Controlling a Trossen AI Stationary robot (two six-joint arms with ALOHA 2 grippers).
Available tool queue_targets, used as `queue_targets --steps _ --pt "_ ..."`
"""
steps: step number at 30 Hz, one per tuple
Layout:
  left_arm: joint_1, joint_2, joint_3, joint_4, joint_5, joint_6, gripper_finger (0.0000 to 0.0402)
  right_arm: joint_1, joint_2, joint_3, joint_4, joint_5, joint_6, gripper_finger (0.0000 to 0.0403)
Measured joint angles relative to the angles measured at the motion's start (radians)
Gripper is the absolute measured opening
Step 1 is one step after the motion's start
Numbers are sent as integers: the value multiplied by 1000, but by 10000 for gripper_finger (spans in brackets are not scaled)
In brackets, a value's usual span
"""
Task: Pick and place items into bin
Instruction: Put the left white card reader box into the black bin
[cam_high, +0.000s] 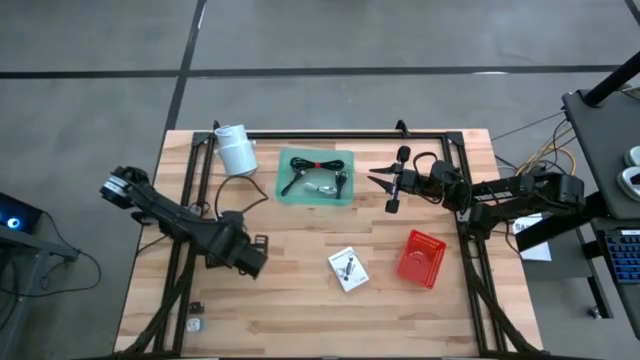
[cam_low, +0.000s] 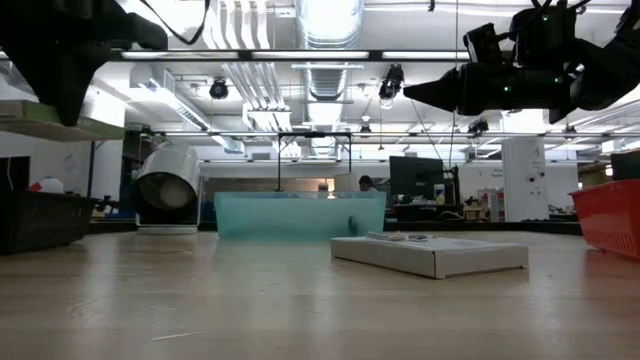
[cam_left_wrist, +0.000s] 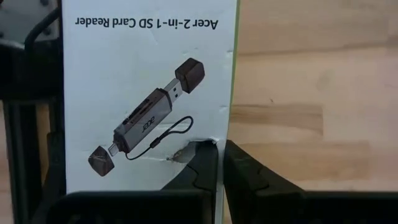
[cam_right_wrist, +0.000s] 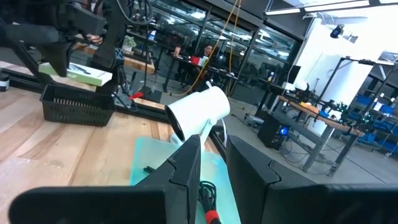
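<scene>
The black basket (cam_high: 227, 255) is below my left gripper. I need to let go of the white box printed with an SD card reader, now held above the basket, inside it with that gripper.
My left gripper (cam_left_wrist: 221, 171) is shut on a white box (cam_left_wrist: 149, 93) printed with an SD card reader. It holds the box above a black basket (cam_right_wrist: 78, 102) on the table's left side. My right gripper (cam_high: 378, 179) hovers at the right end of a teal tray (cam_high: 316, 177) with a narrow gap between its fingers, touching nothing. In the tray lie a coiled black cable with a red tie (cam_high: 312, 164), a thin dark tool (cam_high: 293, 181) and a small packet (cam_high: 322, 186). A second white box (cam_high: 347, 268) lies flat on the table. My left gripper pinches the white box at its long edge (cam_left_wrist: 214, 142). One finger (cam_left_wrist: 202, 171) is on the printed face, where the card is dented and torn. The other finger is on the green side. The box is lifted clear and lies about level in the right wrist view (cam_right_wrist: 81, 73).
A white hollow cylindrical device stands on a base at the far left, beside the tray. A red basket (cam_high: 421, 258) stands at the right. Black frame rails (cam_high: 330, 134) run along the far side and both sides. Two small bits (cam_high: 195, 310) lie near the near left edge.
</scene>
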Motion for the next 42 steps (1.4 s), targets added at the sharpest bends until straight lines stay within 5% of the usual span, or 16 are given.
queue_targets --steps 15,42 --pt "17 -33 -156 45 2 -157 0 0 0 0 0 0 -33 66" --pt "29 -32 -239 125 7 -159 25 0 0 0 0 0 -35 66"
